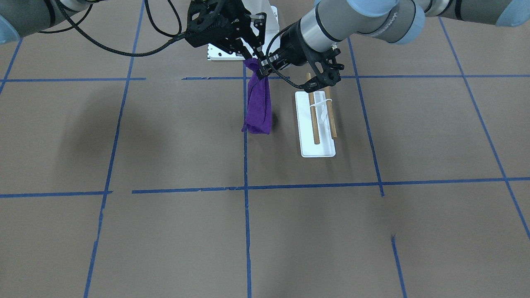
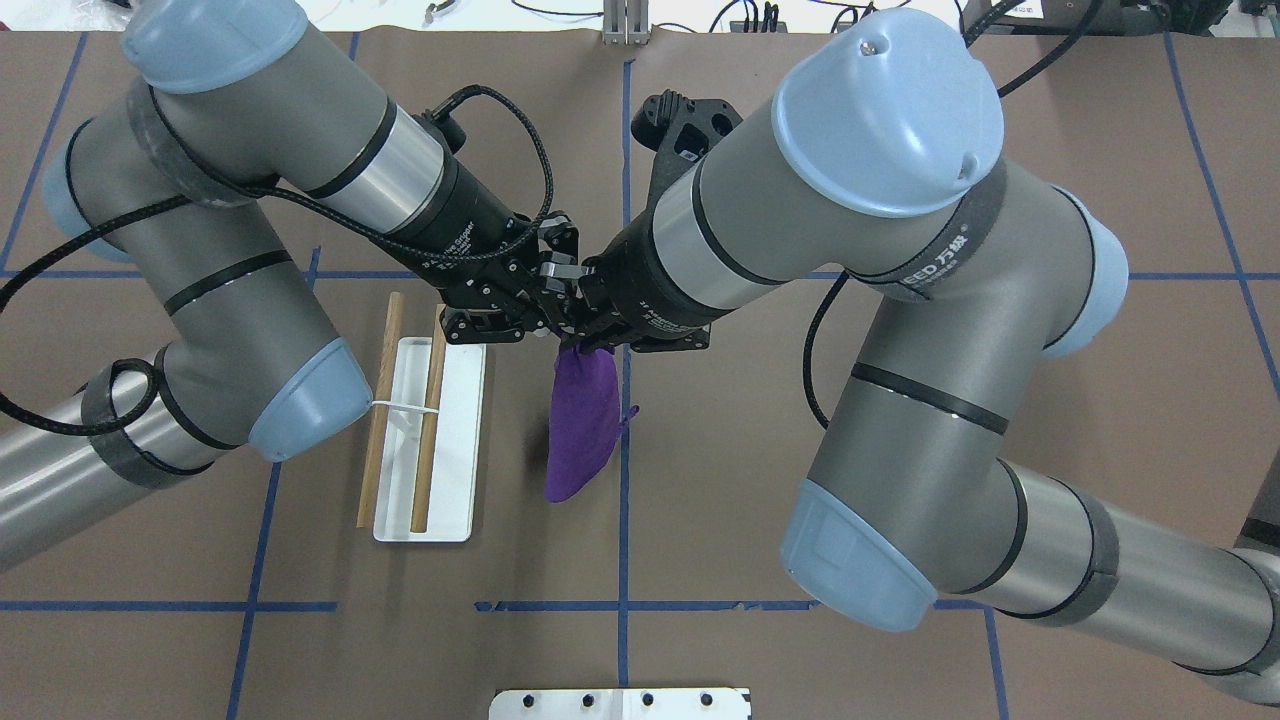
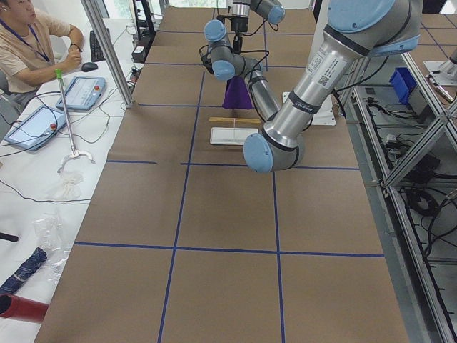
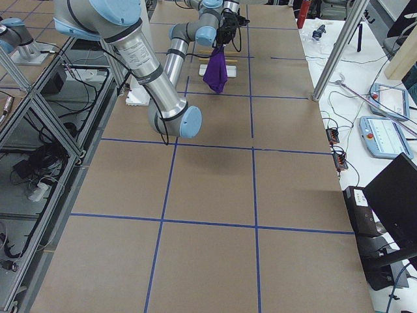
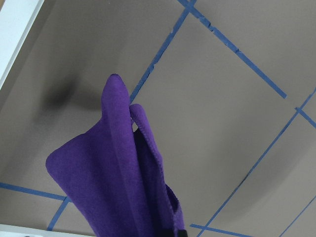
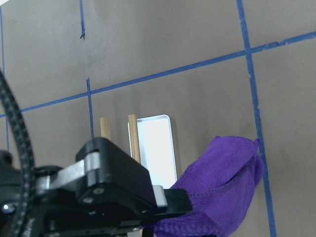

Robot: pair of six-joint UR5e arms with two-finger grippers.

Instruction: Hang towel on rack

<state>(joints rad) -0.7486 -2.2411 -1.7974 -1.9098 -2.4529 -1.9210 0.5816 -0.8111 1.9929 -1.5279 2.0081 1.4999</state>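
Note:
Next, the left gripper releases the purple towel across both wooden rods of the rack (image 1: 315,117), above its white base.
A purple towel (image 1: 257,107) hangs bunched from its top end above the brown table, to the side of the rack. It also shows in the overhead view (image 2: 580,420) and in both wrist views (image 5: 118,187) (image 6: 222,187). My left gripper (image 1: 263,69) and right gripper (image 1: 256,58) meet at the towel's top, and only the left is shut on it while the right is opening. In the overhead view the left gripper (image 2: 552,310) and right gripper (image 2: 585,338) are nearly touching. The rack (image 1: 316,147) has a flat white base and two wooden rods (image 2: 382,400). It stands on the table beside the towel, below my left wrist.
The white robot pedestal plate (image 1: 223,54) lies behind the grippers and shows at the overhead view's bottom edge (image 2: 620,703). Blue tape lines (image 1: 245,231) grid the table. An operator (image 3: 28,43) sits at a side desk beyond the table's edge.

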